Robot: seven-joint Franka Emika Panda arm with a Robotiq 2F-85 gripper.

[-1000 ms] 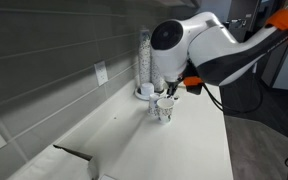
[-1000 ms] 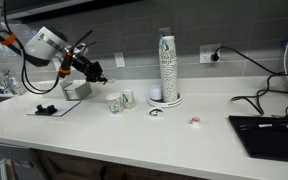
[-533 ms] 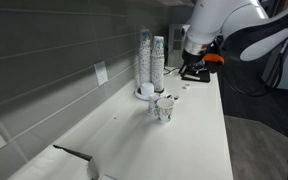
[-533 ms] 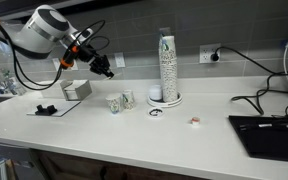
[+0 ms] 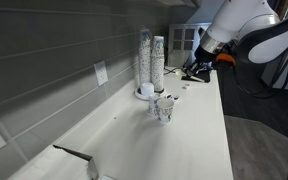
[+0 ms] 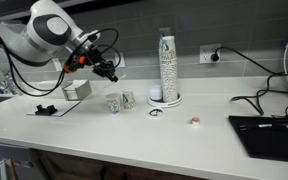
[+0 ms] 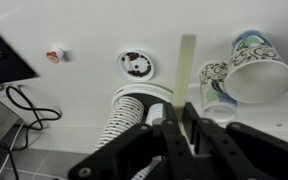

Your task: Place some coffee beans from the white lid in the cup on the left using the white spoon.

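The robot's gripper should put the white spoon down on the bare counter [image 5: 192,104] between the white lid and the counter's open edge.
My gripper [image 7: 184,128] is shut on the handle of the white spoon [image 7: 187,62], whose thin stem sticks out ahead of the jaws. It hangs in the air above the counter [image 6: 109,72], also in an exterior view [image 5: 198,68]. The white lid [image 7: 136,66] with dark coffee beans lies on the counter below, also in an exterior view [image 6: 157,111]. Two patterned paper cups stand side by side [image 7: 259,65] [image 7: 213,80], in both exterior views [image 6: 114,102] [image 5: 165,108]. I cannot see the spoon's bowl clearly.
Tall stacks of cups [image 6: 167,68] [image 7: 134,118] stand on a white base by the wall. A small red-and-white thing [image 6: 195,122] lies on the counter. A black flat device [image 6: 269,135] with cables lies at one end; a white box [image 6: 76,90] at the other.
The arm has swung to the right in both exterior views, with the spoon still in the jaws.
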